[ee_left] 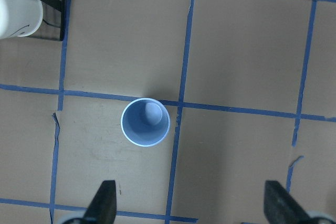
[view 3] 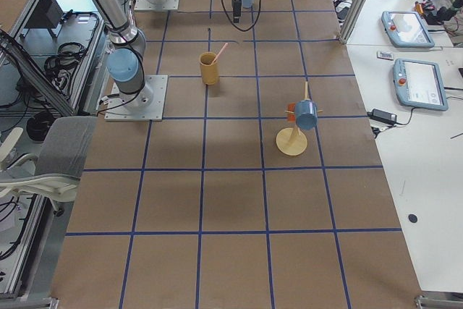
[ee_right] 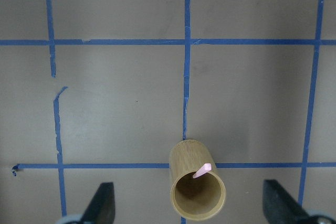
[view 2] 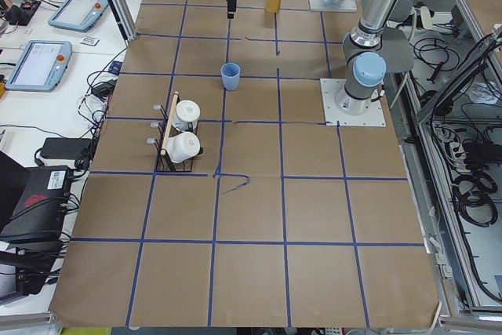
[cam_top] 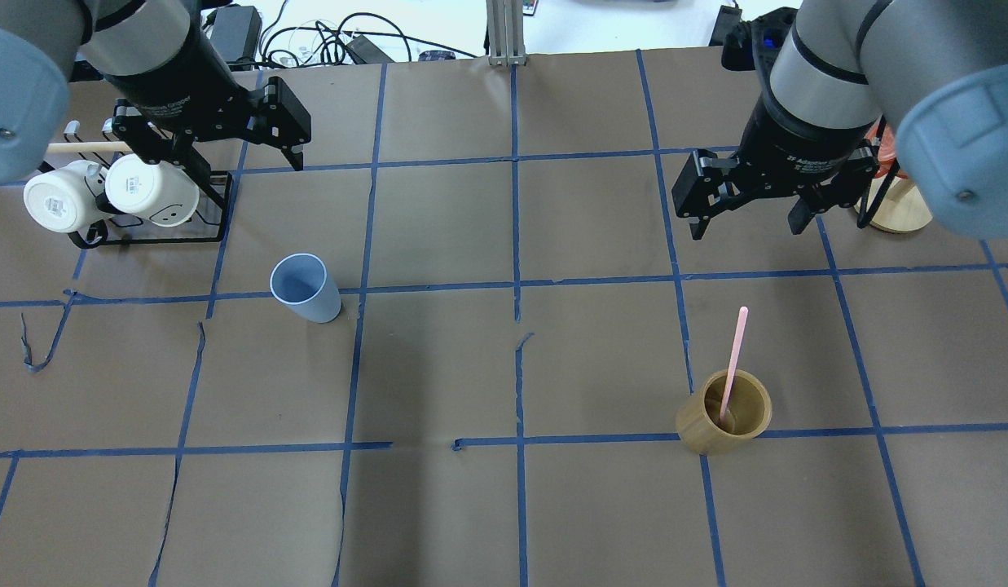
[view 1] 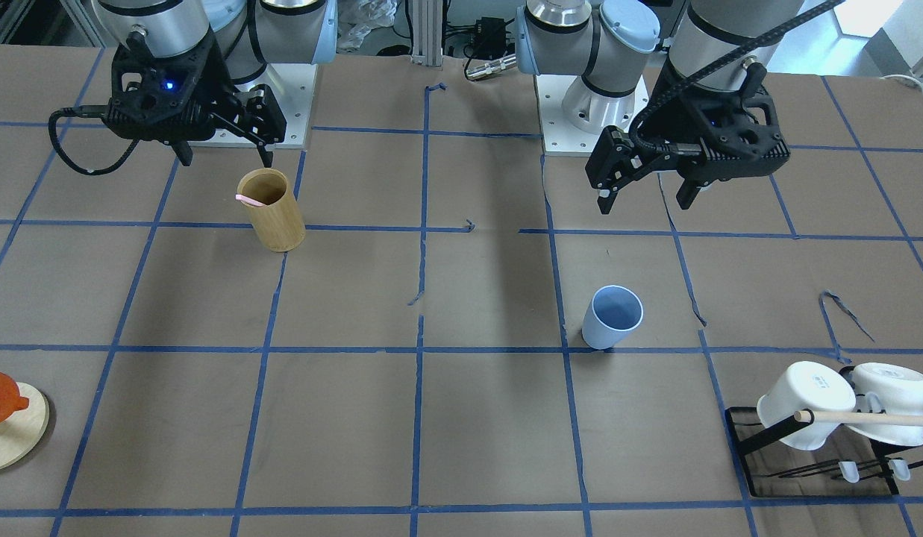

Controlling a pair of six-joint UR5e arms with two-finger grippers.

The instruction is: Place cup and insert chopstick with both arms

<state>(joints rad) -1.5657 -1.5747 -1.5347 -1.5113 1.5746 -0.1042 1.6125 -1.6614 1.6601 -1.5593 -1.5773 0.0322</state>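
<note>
My left gripper will grab the light blue cup's rim (view 1: pixel 593 303) (ee_left: pixel 169 124) on the side toward the bamboo cylinder, with one finger inside the cup.
The light blue cup (view 1: pixel 612 317) stands upright and empty on the brown table, also in the overhead view (cam_top: pixel 305 287) and the left wrist view (ee_left: pixel 146 121). My left gripper (view 1: pixel 646 201) hangs open and empty high above it (ee_left: pixel 191 208). One pale pink chopstick (cam_top: pixel 733 359) leans inside a tan bamboo cylinder (cam_top: pixel 724 424); its tip shows in the right wrist view (ee_right: pixel 202 171). My right gripper (view 1: pixel 226 158) is open and empty, high above the cylinder (ee_right: pixel 197 190).
A black rack with two white mugs (view 1: pixel 834 406) and a wooden rod stands on the robot's left (cam_top: pixel 112 196). A round wooden stand with an orange piece (view 1: pixel 6 418) is at the far right (cam_top: pixel 891 204). Blue tape lines grid the table.
</note>
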